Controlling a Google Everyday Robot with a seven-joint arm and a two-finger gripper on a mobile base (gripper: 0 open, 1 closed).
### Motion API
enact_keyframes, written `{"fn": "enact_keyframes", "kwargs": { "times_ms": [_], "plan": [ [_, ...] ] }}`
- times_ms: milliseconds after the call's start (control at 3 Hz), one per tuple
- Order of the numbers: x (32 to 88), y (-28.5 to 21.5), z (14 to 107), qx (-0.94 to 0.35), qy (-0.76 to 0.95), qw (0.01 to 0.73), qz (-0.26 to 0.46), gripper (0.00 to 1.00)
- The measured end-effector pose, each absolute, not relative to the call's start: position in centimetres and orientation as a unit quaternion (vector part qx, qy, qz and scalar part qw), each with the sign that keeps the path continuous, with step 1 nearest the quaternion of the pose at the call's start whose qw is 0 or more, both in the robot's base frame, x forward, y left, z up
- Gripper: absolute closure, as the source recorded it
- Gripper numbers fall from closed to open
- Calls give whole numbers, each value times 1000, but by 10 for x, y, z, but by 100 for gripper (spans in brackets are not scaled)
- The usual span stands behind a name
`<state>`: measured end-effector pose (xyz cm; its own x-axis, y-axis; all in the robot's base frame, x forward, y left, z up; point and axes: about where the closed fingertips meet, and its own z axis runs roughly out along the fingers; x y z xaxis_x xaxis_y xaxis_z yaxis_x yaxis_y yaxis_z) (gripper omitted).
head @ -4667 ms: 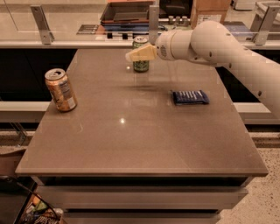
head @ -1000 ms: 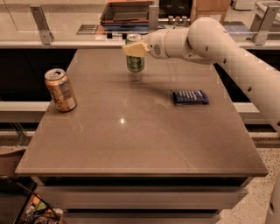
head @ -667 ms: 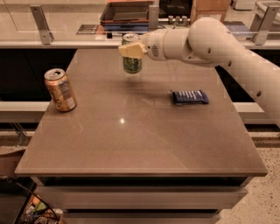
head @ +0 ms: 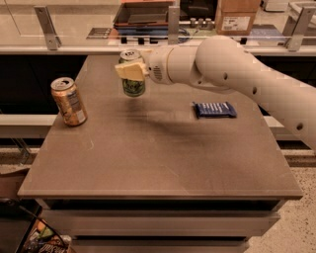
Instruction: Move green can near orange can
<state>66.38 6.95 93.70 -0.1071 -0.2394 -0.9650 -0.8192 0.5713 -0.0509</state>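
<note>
My gripper has the green can, lifted upright above the table, to place. I should release it on the brown table point(head: 107, 118) beside the orange can, toward the blue snack packet.
The green can point(head: 133, 85) has a green patterned body and a silver top. My gripper point(head: 131, 70) is shut on it around its upper half and holds it upright, lifted above the brown table point(head: 158, 153). The orange can point(head: 68, 101) stands upright near the table's left edge, to the left of and a little nearer than the green can. There is a gap of about one can's height between them. My white arm reaches in from the right.
A blue snack packet point(head: 214, 109) lies flat on the right part of the table. Behind the table runs a counter with a dark tray point(head: 143, 14) and a cardboard box point(head: 237, 17). Drawers sit below the table's front edge.
The green can has been taken hold of and lifted off the far part of the table. My gripper has carried it left, closer to the orange can.
</note>
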Motion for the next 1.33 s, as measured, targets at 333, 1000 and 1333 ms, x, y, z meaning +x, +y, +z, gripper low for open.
{"fn": "enact_keyframes", "kwargs": {
  "times_ms": [333,1000,1333],
  "plan": [
    [640,90,931,-378,698,547,266,100],
    [604,125,920,-370,709,537,270,100],
    [595,133,910,-364,710,540,268,100]
  ]
}}
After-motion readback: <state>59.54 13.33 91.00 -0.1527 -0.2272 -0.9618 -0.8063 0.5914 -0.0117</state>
